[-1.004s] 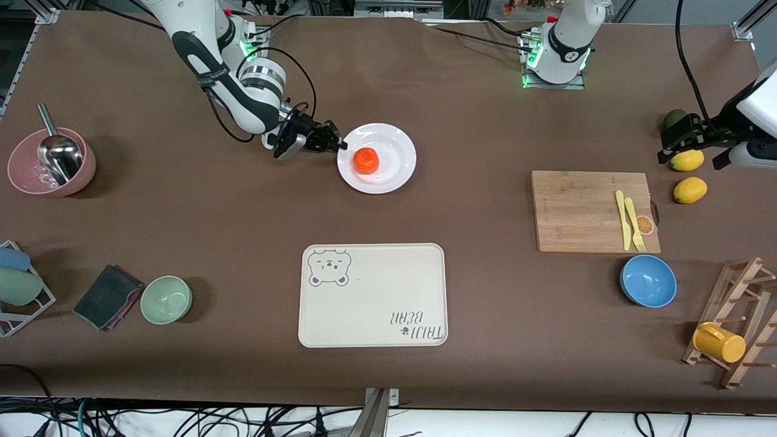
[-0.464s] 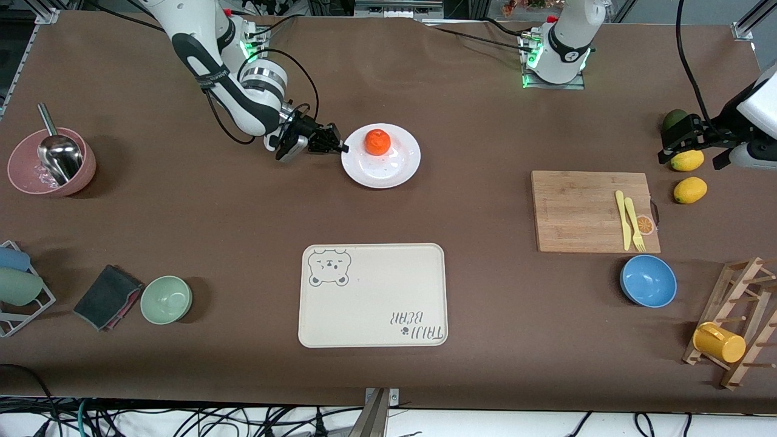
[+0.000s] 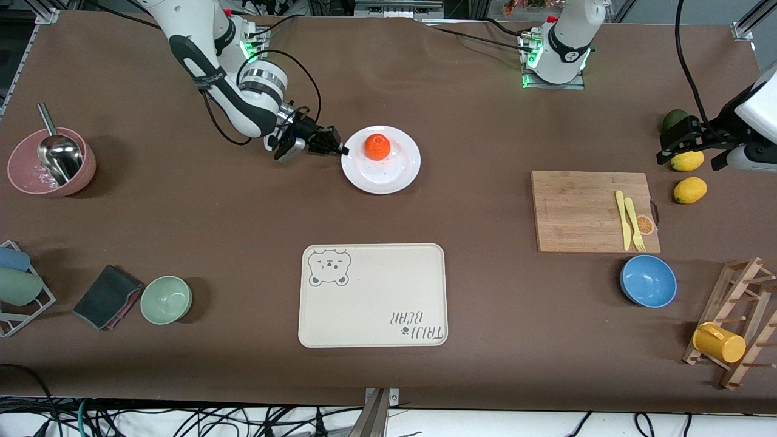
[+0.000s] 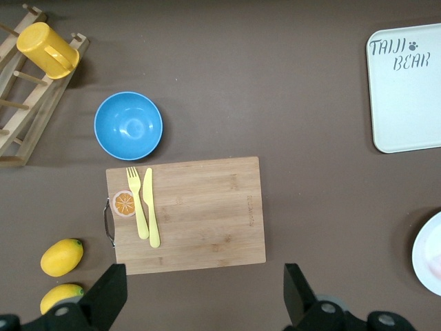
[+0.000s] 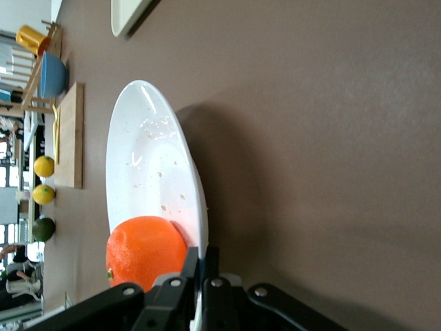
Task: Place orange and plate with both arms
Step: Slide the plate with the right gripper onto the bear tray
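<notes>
Next, I release the white plate, now near the middle of the table, from my right gripper on the cream bear-print tray [image 3: 352, 303], between the bear's face and the lettering.
The white plate [image 3: 388, 175] is near the middle of the table, toward the robots' bases, and casts a shadow as if raised a little and tilted. The orange [image 3: 377, 146] lies on its part farthest from the front camera. My right gripper [image 3: 341, 149] is shut on the plate's rim at the side toward the right arm's end. In the right wrist view the jaws [image 5: 201, 265] pinch the rim of the plate [image 5: 148, 165] beside the orange [image 5: 141, 252]. My left gripper [image 3: 692, 159] waits open and empty over a lemon at the left arm's end; its wrist view [image 4: 203, 303] shows wide-apart fingers.
A cream bear-print tray [image 3: 373, 295] lies nearer the front camera than the plate. A wooden board [image 3: 583, 209] with a yellow fork and knife, a blue bowl [image 3: 648, 280], two lemons [image 3: 690, 190], an avocado [image 3: 674, 118] and a mug rack [image 3: 731, 328] fill the left arm's end. A pink bowl [image 3: 51, 161] and a green bowl [image 3: 166, 299] stand at the right arm's end.
The right gripper has shifted the plate slightly toward the left arm's end. The orange rolled from the plate's middle to its part farthest from the front camera. The left arm has barely moved.
</notes>
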You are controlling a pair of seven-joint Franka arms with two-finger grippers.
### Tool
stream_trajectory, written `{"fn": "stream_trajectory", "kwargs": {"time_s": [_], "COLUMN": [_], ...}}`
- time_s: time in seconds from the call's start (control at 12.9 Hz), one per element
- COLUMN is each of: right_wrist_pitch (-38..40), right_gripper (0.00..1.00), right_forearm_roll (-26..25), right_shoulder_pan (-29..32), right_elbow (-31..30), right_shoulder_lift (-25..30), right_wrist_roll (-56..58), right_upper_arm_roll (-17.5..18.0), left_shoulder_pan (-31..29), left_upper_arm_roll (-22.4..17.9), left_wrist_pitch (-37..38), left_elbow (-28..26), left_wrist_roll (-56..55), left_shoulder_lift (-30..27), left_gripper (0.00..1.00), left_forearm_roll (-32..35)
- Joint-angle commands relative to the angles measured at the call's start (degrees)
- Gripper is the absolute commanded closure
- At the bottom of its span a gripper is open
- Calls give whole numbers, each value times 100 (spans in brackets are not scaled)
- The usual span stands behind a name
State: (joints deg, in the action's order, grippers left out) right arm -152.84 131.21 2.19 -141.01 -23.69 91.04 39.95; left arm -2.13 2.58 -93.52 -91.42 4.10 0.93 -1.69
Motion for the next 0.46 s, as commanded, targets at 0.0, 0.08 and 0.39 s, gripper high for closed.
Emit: {"fn": "stream_trajectory", "kwargs": {"time_s": [0.0,0.08,0.39], "right_wrist_pitch": [-132,-167,-728], "right_gripper": [100,100,100], "right_forearm_roll": [124,116,37], "right_shoulder_pan": [79,88,246], "right_elbow": [432,634,1626], "right_shoulder_lift": [56,83,5], "right_wrist_roll": [-567,-805,-1290], "right_upper_arm_roll": [-48,-49,-49], "left_shoulder_pan": [-24,-24,-24], "left_upper_arm_roll": [24,24,32], "left_wrist_pitch": [71,71,71], "left_elbow": [71,71,71], "left_wrist_roll": [47,56,65], "left_shoulder_lift": [48,48,57], "left_gripper": [0,0,0], "left_forearm_roll": [-85,-77,-77]}}
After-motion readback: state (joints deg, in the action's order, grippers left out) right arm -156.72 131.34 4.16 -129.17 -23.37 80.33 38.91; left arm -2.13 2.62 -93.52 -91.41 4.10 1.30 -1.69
